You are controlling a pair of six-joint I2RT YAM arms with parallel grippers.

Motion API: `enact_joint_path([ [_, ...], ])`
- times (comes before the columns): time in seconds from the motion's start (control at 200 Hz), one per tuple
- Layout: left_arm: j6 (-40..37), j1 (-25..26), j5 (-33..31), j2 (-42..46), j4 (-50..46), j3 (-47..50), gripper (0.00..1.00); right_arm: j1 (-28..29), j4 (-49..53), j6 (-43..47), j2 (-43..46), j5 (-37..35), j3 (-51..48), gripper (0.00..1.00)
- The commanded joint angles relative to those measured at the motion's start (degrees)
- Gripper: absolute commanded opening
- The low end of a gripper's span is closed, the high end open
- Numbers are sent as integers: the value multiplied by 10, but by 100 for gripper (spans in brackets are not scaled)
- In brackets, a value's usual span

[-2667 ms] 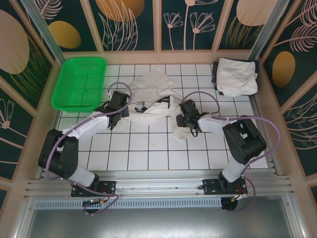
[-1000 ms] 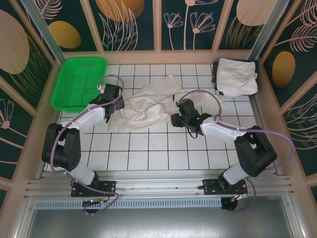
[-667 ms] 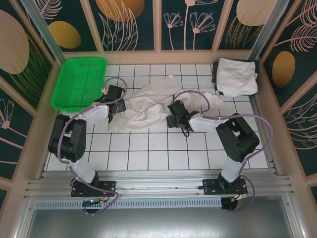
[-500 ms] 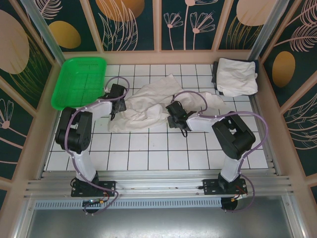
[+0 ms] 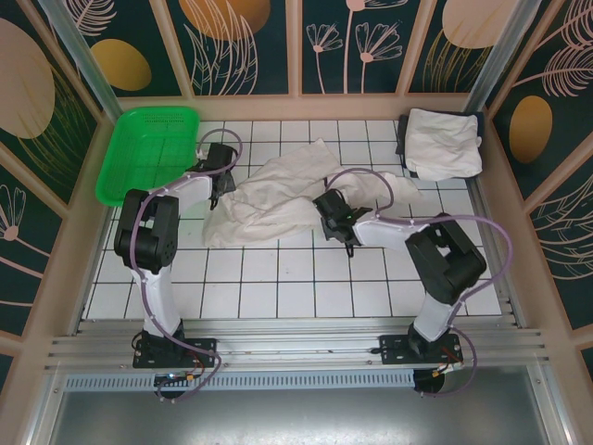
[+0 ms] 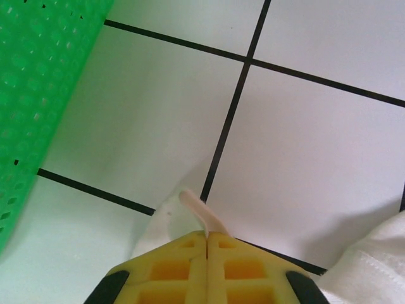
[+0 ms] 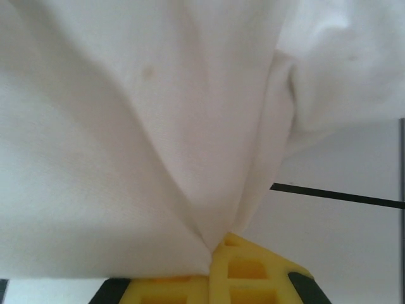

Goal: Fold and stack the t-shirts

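Note:
Next, my right gripper should lift its part of the t-shirt high above the tiles (image 5: 392, 250) and only then let go, so that the shirt drops back onto the table.
A crumpled off-white t-shirt (image 5: 278, 193) lies stretched across the middle of the tiled table. My left gripper (image 5: 222, 182) is at its left end, beside the green basket. It is shut, with a thin edge of the t-shirt (image 6: 197, 211) pinched between the yellow fingers (image 6: 174, 266). My right gripper (image 5: 326, 208) sits at the shirt's near right side, shut on a fold of the t-shirt (image 7: 158, 126), which fills most of the right wrist view. A second t-shirt (image 5: 443, 142) lies folded at the back right corner.
A green mesh basket (image 5: 148, 153) stands at the back left, and its wall (image 6: 38, 82) is close to my left gripper. Wooden frame walls surround the table (image 5: 278, 278). The folded shirt rests on a dark pad (image 5: 402, 135).
The shirt has been drawn out wider and flatter. My left gripper went back and left toward the basket with the shirt's edge, and my right gripper shifted left along the near side.

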State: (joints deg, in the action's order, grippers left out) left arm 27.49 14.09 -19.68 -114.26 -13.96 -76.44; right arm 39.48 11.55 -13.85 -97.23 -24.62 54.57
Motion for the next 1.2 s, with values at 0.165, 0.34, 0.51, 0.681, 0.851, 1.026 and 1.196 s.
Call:
enact_joint_path([
  [0.165,2,-3,35,223,-38,44,0,5,100,8,228,-42,0,0],
  [0.34,-1,-3,85,436,-66,21,0,10,170,31,362,7,104,0],
  [0.51,-18,-3,157,588,-80,-47,0,18,214,50,433,103,217,0],
  [0.681,-39,-2,138,626,-118,-135,0,18,235,63,439,150,295,0],
  [0.851,-42,-3,113,545,-117,-153,0,5,192,93,393,64,286,0],
  [1.026,-61,-3,99,383,-84,-226,0,-172,129,90,266,191,302,0],
  [1.196,-98,-4,71,170,-179,-559,0,-218,126,106,131,188,433,0],
])
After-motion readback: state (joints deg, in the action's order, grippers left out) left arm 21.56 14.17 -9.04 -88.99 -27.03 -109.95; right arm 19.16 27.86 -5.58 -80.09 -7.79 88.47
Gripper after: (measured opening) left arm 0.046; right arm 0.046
